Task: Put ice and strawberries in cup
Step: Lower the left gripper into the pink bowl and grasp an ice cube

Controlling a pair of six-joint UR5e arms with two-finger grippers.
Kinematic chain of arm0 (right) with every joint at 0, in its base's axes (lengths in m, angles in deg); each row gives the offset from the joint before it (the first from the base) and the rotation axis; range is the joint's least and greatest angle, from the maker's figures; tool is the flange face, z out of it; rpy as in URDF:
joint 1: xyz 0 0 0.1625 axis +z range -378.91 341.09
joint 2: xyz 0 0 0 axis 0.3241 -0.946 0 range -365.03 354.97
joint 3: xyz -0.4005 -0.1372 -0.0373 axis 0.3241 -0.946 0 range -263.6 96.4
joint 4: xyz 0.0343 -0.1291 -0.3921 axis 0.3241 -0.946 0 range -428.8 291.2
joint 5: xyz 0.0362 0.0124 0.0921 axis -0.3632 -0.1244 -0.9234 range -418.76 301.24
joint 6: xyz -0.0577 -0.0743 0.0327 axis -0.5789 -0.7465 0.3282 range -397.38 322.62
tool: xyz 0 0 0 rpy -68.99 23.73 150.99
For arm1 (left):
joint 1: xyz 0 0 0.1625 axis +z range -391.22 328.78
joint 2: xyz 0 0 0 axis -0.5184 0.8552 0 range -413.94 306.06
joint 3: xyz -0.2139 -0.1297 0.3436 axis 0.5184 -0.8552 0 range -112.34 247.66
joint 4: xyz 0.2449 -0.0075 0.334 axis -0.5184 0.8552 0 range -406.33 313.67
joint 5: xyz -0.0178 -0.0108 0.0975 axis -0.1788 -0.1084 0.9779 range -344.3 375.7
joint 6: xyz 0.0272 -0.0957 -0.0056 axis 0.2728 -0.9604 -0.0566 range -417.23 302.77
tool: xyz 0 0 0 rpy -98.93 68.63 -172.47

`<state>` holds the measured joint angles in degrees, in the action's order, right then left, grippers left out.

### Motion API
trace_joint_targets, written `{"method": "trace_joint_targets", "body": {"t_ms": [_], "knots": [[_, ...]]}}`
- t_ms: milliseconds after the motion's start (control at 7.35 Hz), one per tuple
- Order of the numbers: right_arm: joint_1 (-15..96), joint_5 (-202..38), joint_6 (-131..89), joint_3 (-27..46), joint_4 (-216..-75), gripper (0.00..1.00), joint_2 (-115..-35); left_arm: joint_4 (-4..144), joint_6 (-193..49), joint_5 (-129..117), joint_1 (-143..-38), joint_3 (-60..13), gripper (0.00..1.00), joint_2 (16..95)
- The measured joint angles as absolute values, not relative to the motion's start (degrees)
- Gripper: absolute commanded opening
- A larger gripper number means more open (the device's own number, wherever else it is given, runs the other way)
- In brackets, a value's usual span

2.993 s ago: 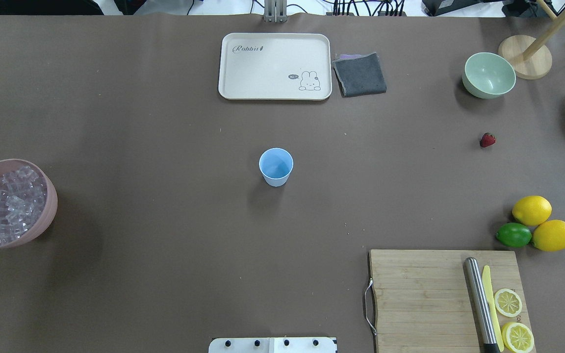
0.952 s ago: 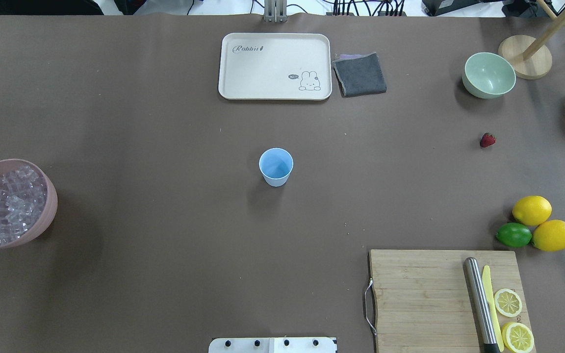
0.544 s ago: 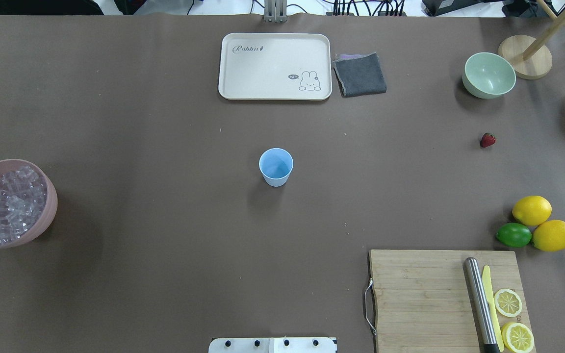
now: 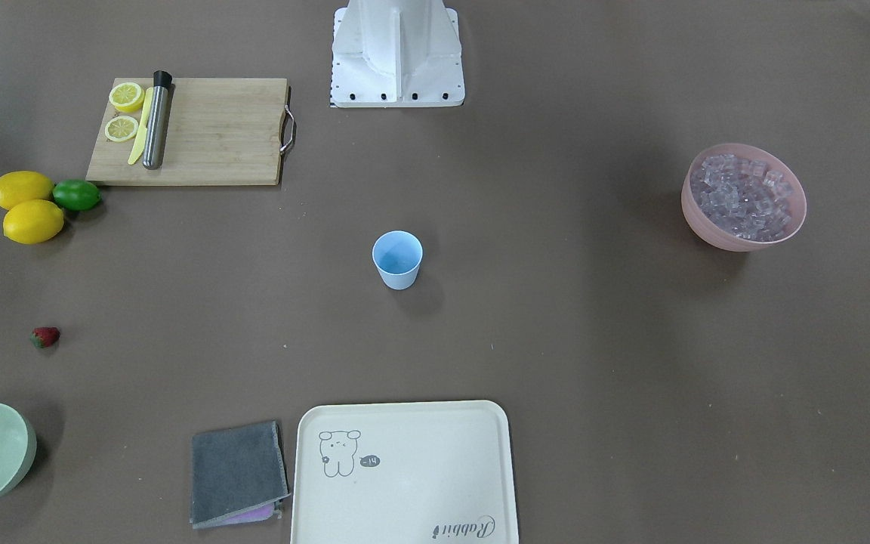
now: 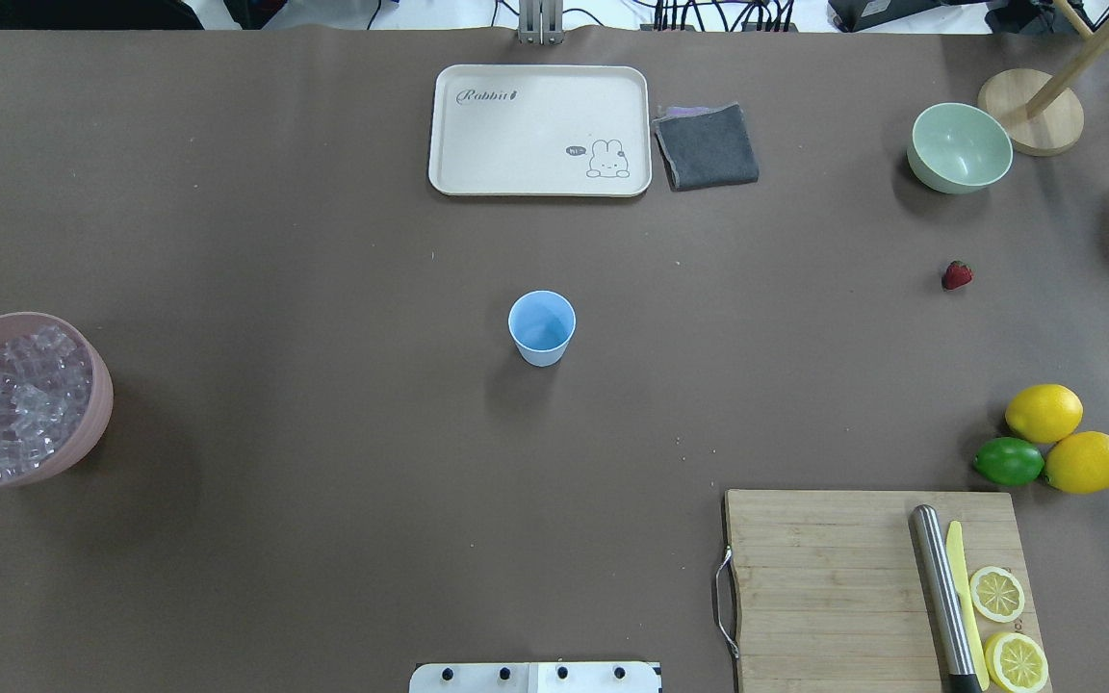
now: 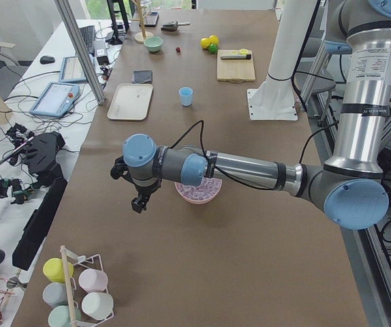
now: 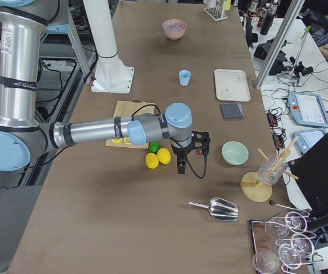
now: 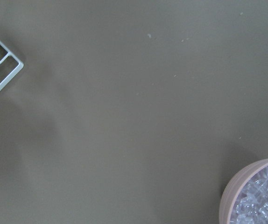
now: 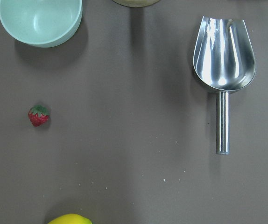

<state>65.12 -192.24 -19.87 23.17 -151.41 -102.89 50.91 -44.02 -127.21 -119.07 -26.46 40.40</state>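
My left gripper is to go next to the pink bowl and close on an ice cube near the middle of the ice pile (image 4: 726, 205).
The light blue cup (image 5: 542, 327) stands upright and empty mid-table, also in the front view (image 4: 397, 259). The ice (image 5: 6, 404) fills a pink bowl (image 5: 100, 380) at the table's left edge; the left wrist view shows the bowl's rim (image 8: 246, 175) at lower right. One red strawberry (image 5: 956, 275) lies on the table at the right, and in the right wrist view (image 9: 38, 115). My left gripper (image 6: 139, 202) hangs beyond the pink bowl. My right gripper (image 7: 181, 166) hangs beside the lemons. Both show only in side views, so I cannot tell whether they are open.
A metal scoop (image 9: 222, 60) lies right of the strawberry. A pale green bowl (image 5: 959, 146), two lemons (image 5: 1044, 412), a lime (image 5: 1008, 461), a cutting board (image 5: 824, 587) with muddler and lemon slices, a cream tray (image 5: 540, 130) and a grey cloth (image 5: 707, 146) ring the table.
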Motion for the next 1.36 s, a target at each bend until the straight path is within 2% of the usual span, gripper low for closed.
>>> {"method": "trace_joint_targets", "body": {"t_ms": [272,680,1360], "knots": [[65.1,-192.3,-19.8,23.1,-150.0,1.00,-103.3,60.5,-57.4,-129.7,-115.7,-28.2,0.99,39.3],[65.0,-192.4,-19.9,23.1,-149.7,1.00,-103.4,79.3,-87.7,-119.3,-104.5,-31.8,0.99,32.4],[65.0,-192.4,-19.9,23.1,-149.7,1.00,-103.6,83.6,-98.9,-101.5,-87.9,-39.3,0.98,23.8]]}}
